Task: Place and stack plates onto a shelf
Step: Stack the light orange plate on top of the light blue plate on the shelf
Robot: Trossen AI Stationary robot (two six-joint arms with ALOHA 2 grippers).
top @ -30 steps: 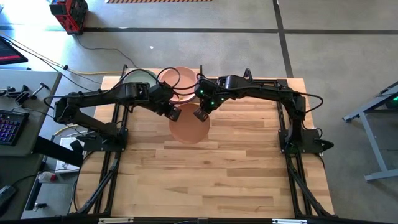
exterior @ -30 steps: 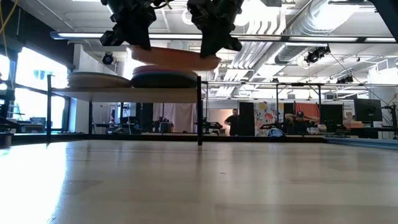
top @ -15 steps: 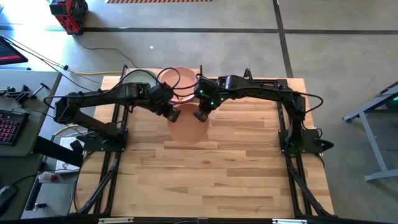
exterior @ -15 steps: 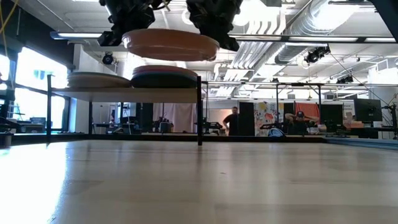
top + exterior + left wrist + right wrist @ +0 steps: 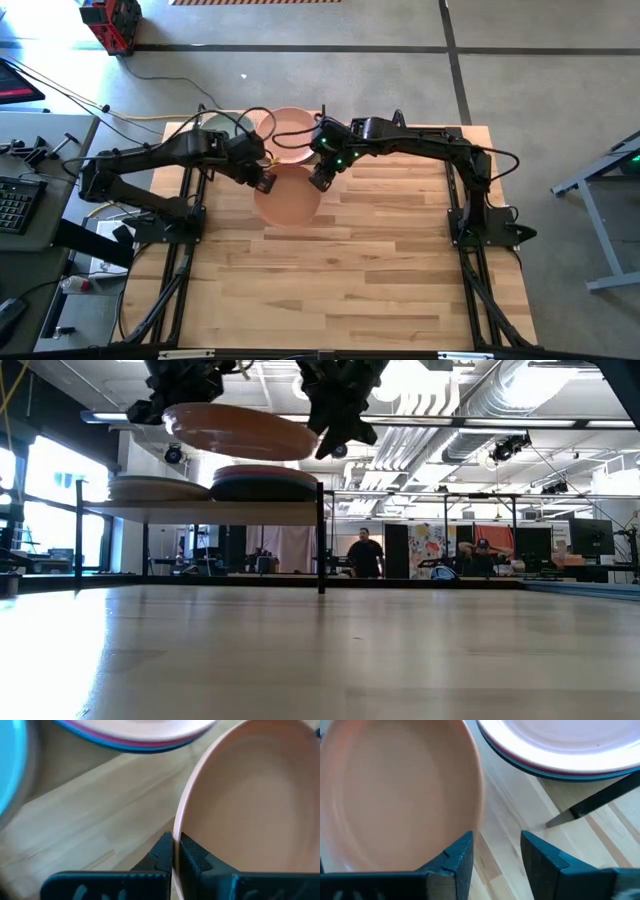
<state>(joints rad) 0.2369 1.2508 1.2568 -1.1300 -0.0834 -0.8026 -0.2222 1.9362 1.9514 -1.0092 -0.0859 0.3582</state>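
My left gripper will release the peach-orange plate on the light blue plate's stack (image 5: 231, 135), next to the pink plate's stack.
A peach-orange plate (image 5: 288, 203) hangs in the air in front of the shelf (image 5: 200, 510), higher than the stacks on it (image 5: 240, 432). My left gripper (image 5: 263, 182) is shut on the plate's left rim. My right gripper (image 5: 320, 181) is open at the plate's right rim. In the right wrist view (image 5: 497, 840) the gap between its fingers holds nothing and the plate (image 5: 395, 795) lies outside them. On the shelf a stack topped by a pink plate (image 5: 292, 130) rests at the right. A second stack (image 5: 155, 488) rests at the left. My left gripper pinches the peach-orange plate's rim (image 5: 174, 827) between its two fingers, one finger inside the plate and one outside. It comes from the table's left. The plate is lifted clear and tilts a little, its right side lower (image 5: 300, 445).
The shelf's black front post (image 5: 320, 540) stands just under the right gripper and also shows in the right wrist view (image 5: 590, 805). The wooden tabletop (image 5: 350, 270) lies in front of the shelf. A person (image 5: 365, 555) stands far behind the table.
The peach-orange plate has gone toward the table's left with my left gripper. My right gripper has stayed nearly where it was. The plate's right rim, which lay under that gripper before, now ends beside it.
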